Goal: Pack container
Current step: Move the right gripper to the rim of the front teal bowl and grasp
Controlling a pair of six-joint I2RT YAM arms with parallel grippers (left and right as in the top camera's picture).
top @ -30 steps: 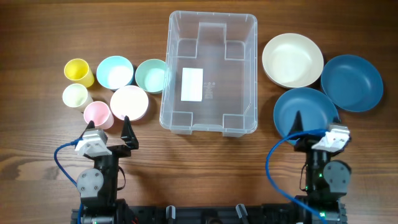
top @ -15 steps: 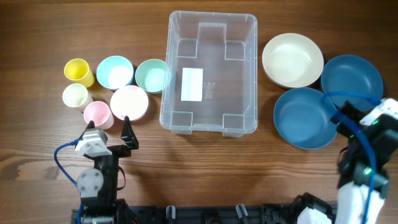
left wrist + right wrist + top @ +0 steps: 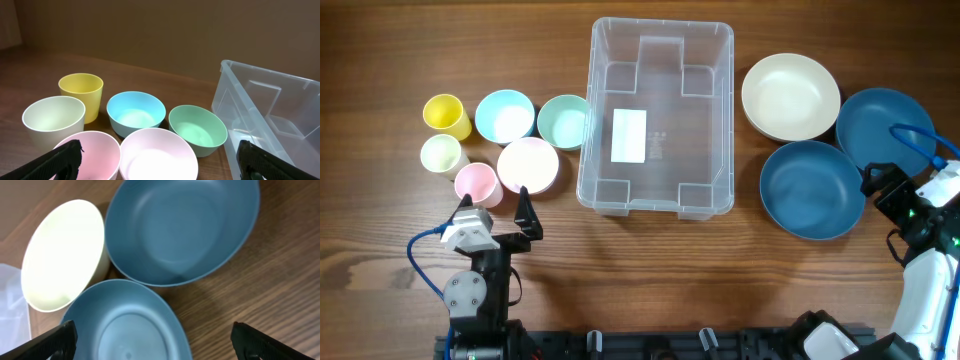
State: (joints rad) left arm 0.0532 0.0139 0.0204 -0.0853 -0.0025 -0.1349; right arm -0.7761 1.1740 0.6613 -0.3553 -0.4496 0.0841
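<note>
Next, my right gripper grips the near blue bowl's rim [image 3: 850, 224] [image 3: 190, 352] at the right of the bowl, on the side that faces away from the clear plastic container.
The clear plastic container [image 3: 670, 150] stands at the table's middle back, holding nothing but a white label [image 3: 629, 135] on its floor. Its corner shows in the left wrist view [image 3: 270, 107]. My left gripper [image 3: 498, 205] is open and empty, just in front of the pink cup [image 3: 477, 184] and pale pink bowl [image 3: 528, 165]. In its wrist view the left gripper [image 3: 160, 162] frames these two. My right gripper [image 3: 882, 205] is open and empty at the far right, beside the near blue bowl [image 3: 811, 188]. In its wrist view the right gripper [image 3: 155, 342] hangs over that bowl [image 3: 125, 325].
Left of the container stand a yellow cup [image 3: 447, 114], a cream cup [image 3: 443, 154], a light blue bowl [image 3: 504, 116] and a green bowl [image 3: 564, 121]. Right of it are a cream bowl [image 3: 790, 96] and a second blue bowl [image 3: 885, 132].
My right arm has swung from the front right out to the table's right edge and turned toward the blue bowls. The left arm and all objects have not moved.
</note>
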